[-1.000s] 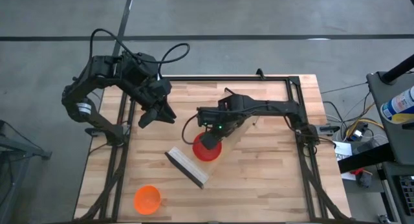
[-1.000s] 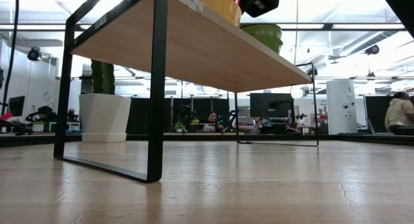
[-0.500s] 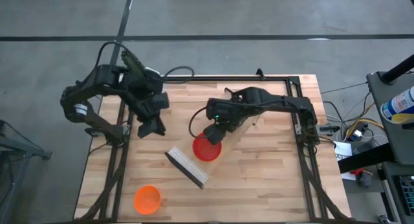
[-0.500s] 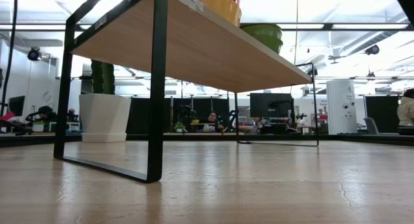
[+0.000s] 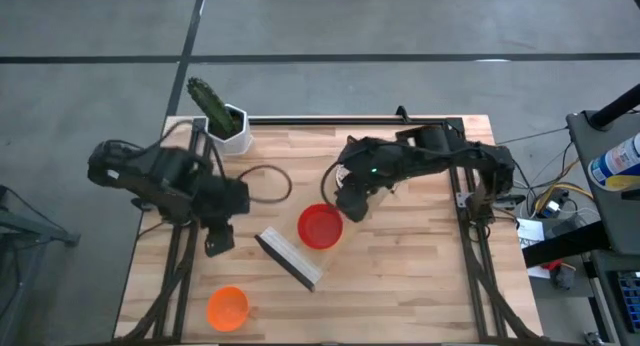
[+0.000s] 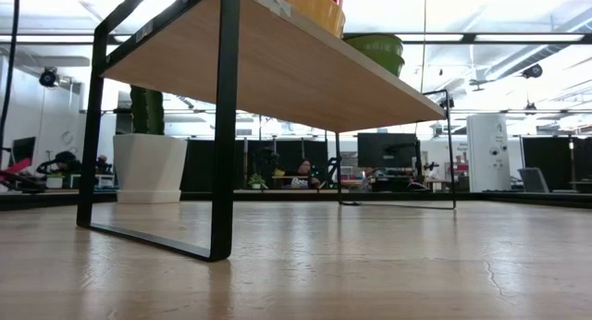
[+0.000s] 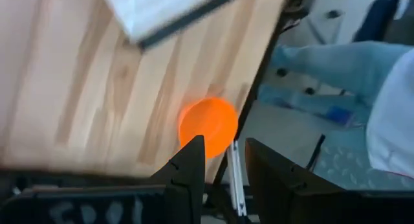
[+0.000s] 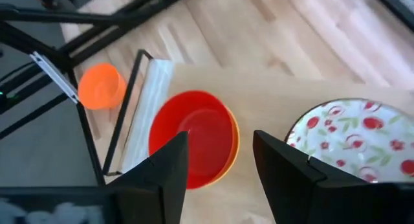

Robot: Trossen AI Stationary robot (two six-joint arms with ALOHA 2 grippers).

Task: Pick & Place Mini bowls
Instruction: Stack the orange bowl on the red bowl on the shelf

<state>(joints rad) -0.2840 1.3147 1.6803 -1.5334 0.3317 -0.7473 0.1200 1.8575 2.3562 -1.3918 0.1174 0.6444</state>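
Note:
The robot's left gripper will next move to the orange mini bowl and close on the bowl's far-side rim (image 5: 222,290) (image 7: 183,129), the one towards the cactus pot.
A red mini bowl (image 5: 320,228) sits nested in a yellow-orange bowl on top of a small wooden shelf (image 6: 277,70); the right wrist view shows the pair (image 8: 193,146) beside a white bowl with red speckles (image 8: 352,140). An orange mini bowl (image 5: 228,308) rests on the table near the near-left corner, seen too in the left wrist view (image 7: 208,123). My right gripper (image 5: 350,204) (image 8: 223,166) hovers open, just to the far right of the red bowl. My left gripper (image 5: 218,241) (image 7: 226,166) is open above the table's left part, short of the orange bowl.
A white square pot with a green cactus (image 5: 225,118) stands at the far-left corner. A green bowl (image 6: 375,47) also sits on the shelf. The shelf's black frame legs (image 6: 222,126) stand mid-table. A person in jeans (image 7: 336,62) is beyond the near-left table edge.
My right gripper has drawn back from over the red bowl toward the far right and risen; the bowl stays on the shelf. My left arm has swung from the far-left area near the cactus toward the near-left, toward the orange bowl, uncovering the cactus pot.

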